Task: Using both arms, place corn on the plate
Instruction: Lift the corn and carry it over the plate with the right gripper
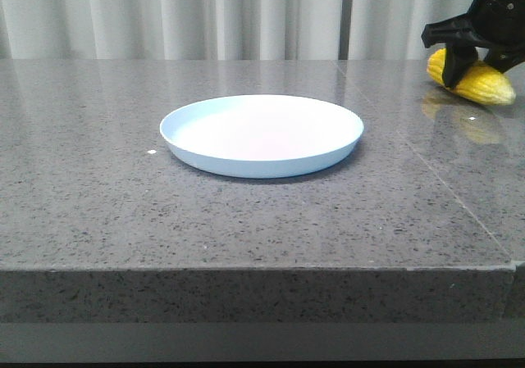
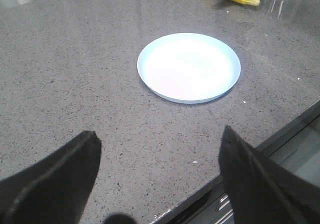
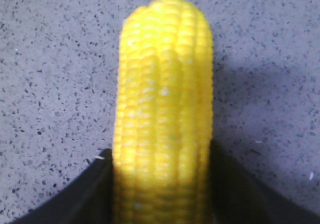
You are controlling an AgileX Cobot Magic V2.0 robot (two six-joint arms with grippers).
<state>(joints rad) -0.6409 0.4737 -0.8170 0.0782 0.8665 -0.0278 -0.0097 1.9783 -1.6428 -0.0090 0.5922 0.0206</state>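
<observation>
My right gripper lays the yellow corn next across the middle of the pale blue-white plate (image 1: 255,109) and its back rim.
The pale blue-white plate (image 1: 262,134) lies empty in the middle of the table; the left wrist view shows it too (image 2: 189,67). The yellow corn (image 1: 486,87) is at the far right back, and my right gripper (image 1: 463,66) is shut on it across its middle. In the right wrist view the corn (image 3: 162,84) fills the space between the two dark fingers (image 3: 161,154), its rounded end pointing away. I cannot tell whether it rests on the stone or hangs just above it. My left gripper (image 2: 160,132) is open, holds nothing, and hovers over the table's front edge, well short of the plate.
The grey speckled stone table (image 1: 123,204) has a seam (image 1: 435,171) running from the back toward the front right corner. White curtains (image 1: 164,15) hang behind. The table's front edge and a metal rail (image 2: 280,149) show in the left wrist view.
</observation>
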